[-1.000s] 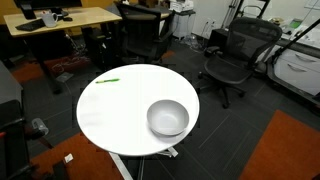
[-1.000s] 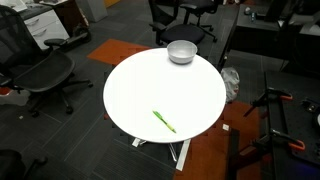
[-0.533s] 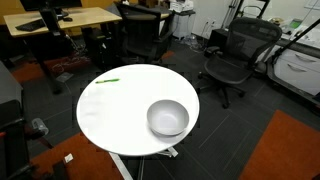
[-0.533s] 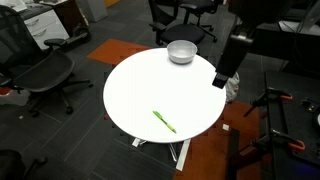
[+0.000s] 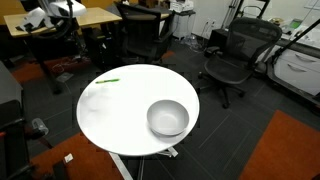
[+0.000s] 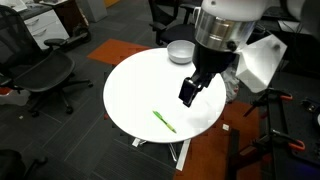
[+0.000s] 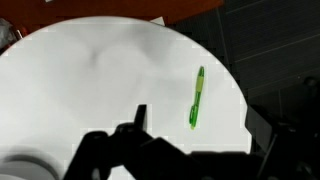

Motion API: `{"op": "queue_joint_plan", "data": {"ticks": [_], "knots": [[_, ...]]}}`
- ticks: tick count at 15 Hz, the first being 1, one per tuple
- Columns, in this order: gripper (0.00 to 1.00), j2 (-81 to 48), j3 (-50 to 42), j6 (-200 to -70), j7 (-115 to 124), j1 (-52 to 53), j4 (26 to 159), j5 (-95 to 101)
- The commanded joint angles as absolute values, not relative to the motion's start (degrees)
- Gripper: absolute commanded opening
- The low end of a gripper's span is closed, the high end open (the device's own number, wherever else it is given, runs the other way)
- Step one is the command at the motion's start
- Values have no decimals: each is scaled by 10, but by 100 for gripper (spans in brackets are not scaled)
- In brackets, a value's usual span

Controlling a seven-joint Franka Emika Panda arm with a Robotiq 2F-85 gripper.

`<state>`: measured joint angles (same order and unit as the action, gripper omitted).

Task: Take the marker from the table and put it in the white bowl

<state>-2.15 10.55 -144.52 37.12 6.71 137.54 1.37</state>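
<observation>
The robot's gripper should next move to the middle of the green marker's body [image 5: 107, 81] [image 7: 197, 98] and close there, so both ends of the marker stay free.
The green marker [image 6: 164, 121] lies flat on the round white table [image 6: 130, 90], near the edge. It also shows in an exterior view [image 5: 108, 80] and in the wrist view [image 7: 197, 97]. The white bowl [image 5: 168, 118] stands empty on the far side of the table from it; in an exterior view [image 6: 178, 52] the arm partly covers it. My gripper [image 6: 188, 92] hangs high above the table on the marker's side, clear of both bowl and marker. In the wrist view my gripper [image 7: 205, 140] is open and empty, the marker just ahead of its fingers.
Black office chairs [image 5: 228, 62] [image 6: 45, 75] ring the table. A light-wood desk [image 5: 60, 20] stands behind it. Orange carpet [image 5: 290, 150] borders the dark floor. The robot's white body [image 6: 260, 60] stands beside the table.
The arm has swung in over the table toward the marker. Marker and bowl have not moved.
</observation>
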Motion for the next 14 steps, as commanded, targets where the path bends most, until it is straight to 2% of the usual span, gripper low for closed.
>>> {"op": "queue_joint_plan", "data": {"ticks": [1,14], "knots": [[100,-97,83,-1483,423,80,1331,57],[100,-256,4,-1493,460,179,1205,72]]}}
